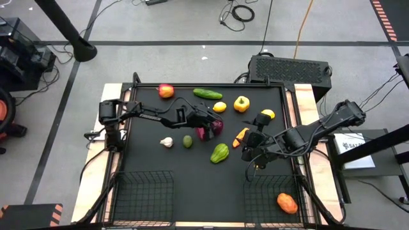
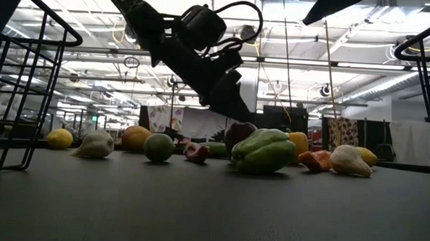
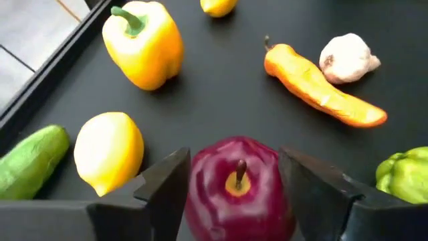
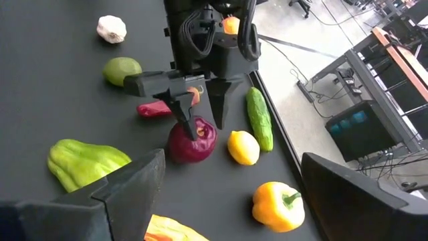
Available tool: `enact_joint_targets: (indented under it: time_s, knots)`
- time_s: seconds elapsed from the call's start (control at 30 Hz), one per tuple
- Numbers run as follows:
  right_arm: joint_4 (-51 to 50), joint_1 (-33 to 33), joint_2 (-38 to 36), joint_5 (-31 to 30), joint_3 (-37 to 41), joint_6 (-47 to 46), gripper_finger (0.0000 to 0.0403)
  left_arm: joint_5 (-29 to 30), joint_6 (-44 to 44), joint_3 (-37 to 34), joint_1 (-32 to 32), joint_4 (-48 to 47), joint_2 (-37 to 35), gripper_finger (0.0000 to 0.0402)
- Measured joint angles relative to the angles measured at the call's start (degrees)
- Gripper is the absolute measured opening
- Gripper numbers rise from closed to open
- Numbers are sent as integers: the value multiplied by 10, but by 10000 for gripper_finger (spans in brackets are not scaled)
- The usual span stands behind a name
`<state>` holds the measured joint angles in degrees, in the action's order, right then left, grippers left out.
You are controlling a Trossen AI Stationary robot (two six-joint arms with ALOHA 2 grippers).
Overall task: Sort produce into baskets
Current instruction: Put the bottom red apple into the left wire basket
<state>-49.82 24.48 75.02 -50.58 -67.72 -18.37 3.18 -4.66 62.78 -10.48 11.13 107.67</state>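
My left gripper's fingers are wide and shallow on the purple-red apple's round sides, so I need to open them and pinch the purple-red apple's stem (image 3: 241,172).
My left gripper (image 1: 208,125) stands over the middle of the table, shut on a purple-red apple (image 1: 216,126). The purple-red apple also shows between the fingers in the left wrist view (image 3: 237,194) and in the right wrist view (image 4: 192,142). My right gripper (image 1: 253,151) is open and empty, to the right of the purple-red apple and above a green pepper (image 1: 219,153) and an orange pepper (image 1: 241,136). Two black wire baskets sit at the near edge: the left one (image 1: 144,191) holds nothing, and the right one (image 1: 271,191) holds an orange vegetable (image 1: 287,203). My left gripper pinches the purple-red apple's two opposite sides (image 3: 195,201) between its two fingers. The fingers come slanting down from the table's left. The purple-red apple's stem (image 3: 239,173) faces the wrist camera. The purple-red apple's underside seems to rest on the table.
Lying on the table are a red apple (image 1: 166,91), a cucumber (image 1: 208,94), three lemons (image 1: 219,107) (image 1: 268,114), a yellow pepper (image 1: 241,103), a lime (image 1: 187,141), garlic (image 1: 167,142) and a red chili (image 4: 152,109). A second garlic (image 3: 348,57) lies by the orange pepper.
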Motion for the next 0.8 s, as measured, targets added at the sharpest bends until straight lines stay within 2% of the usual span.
enact_joint_targets:
  time_s: [0.2,0.57,0.8]
  knots:
    - [-1,0,0,0,0,0,341,0,-21,0,0,4,2,194]
    - [-2,0,0,0,0,0,341,0,-33,0,-1,1,2,90]
    - [-2,0,0,0,0,0,341,18,-33,0,-1,1,2,49]
